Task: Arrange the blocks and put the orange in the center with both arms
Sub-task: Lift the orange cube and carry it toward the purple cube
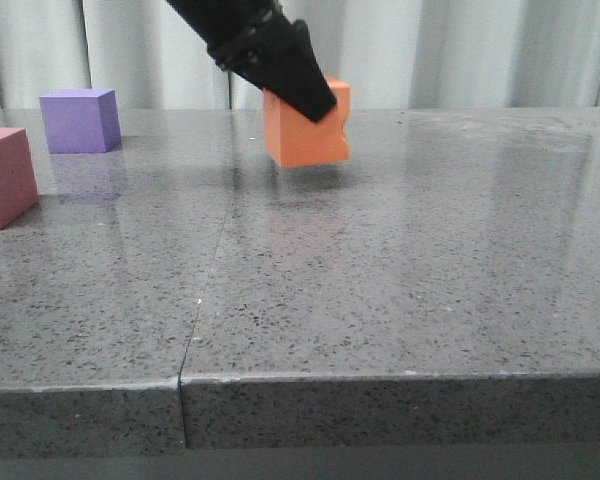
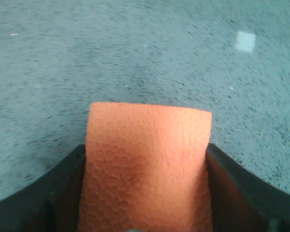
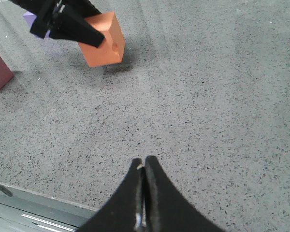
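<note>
The orange cube, now held tilted just above the table, will be let go by my left gripper on the table point(image 1: 44, 164) between the purple cube and the pink-red cube.
My left gripper point(image 1: 300, 85) is shut on the orange cube point(image 1: 308, 135) and holds it tilted just above the grey table, at the back centre. In the left wrist view the orange cube point(image 2: 147, 169) fills the space between the two black fingers point(image 2: 63, 188). It also shows in the right wrist view point(image 3: 104, 41). The purple cube point(image 1: 78, 120) sits at the back left. The pink-red cube point(image 1: 2, 178) sits at the left edge, nearer. My right gripper point(image 3: 143, 162) is shut and empty, over the table's front part.
The grey speckled table point(image 1: 380, 280) has a seam point(image 1: 205, 290) running front to back, left of centre. A pale curtain point(image 1: 460, 50) hangs behind the table. The table's front edge point(image 3: 34, 195) lies close under my right gripper.
</note>
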Motion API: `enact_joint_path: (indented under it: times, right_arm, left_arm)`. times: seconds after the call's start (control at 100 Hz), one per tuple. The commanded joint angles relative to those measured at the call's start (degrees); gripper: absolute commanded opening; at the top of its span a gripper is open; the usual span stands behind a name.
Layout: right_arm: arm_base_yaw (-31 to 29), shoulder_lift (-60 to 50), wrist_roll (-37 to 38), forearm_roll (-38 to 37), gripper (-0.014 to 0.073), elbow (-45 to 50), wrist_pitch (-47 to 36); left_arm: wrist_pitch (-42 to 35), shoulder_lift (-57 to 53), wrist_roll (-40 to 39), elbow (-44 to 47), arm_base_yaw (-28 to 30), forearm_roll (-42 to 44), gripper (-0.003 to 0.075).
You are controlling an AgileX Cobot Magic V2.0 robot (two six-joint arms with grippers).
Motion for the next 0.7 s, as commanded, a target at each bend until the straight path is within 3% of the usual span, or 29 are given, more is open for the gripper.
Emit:
enact_joint_path:
  times: [0.0,0.21,0.43,0.54,0.69]
  right_arm:
    - [-0.13,0.48,-0.31,-0.89,-0.0067,-1.44,-4.36]
    - [-0.13,0.48,-0.31,-0.89,-0.0067,-1.44,-4.36]
    - [-0.13,0.48,-0.31,-0.89,-0.0067,-1.44,-4.36]
    - [-0.13,0.48,-0.31,-0.89,-0.0067,-1.44,-4.36]
    - [-0.13,0.48,-0.31,-0.89,-0.0067,-1.44,-4.36]
  left_arm:
    - [-3.51,-5.55,-7.06,-2.11,0.38,1.82,0.0228]
    - [-3.70,-9.69,-23.34,-2.11,1.71,16.57,0.0228]
    - [-2.62,-12.03,-39.76,-1.75,5.53,26.13,0.0228]
    - [0.52,-12.46,-51.47,-1.49,7.93,33.39,0.0228]
    - [3.55,-12.46,-59.49,-1.35,9.62,40.55,0.0228]
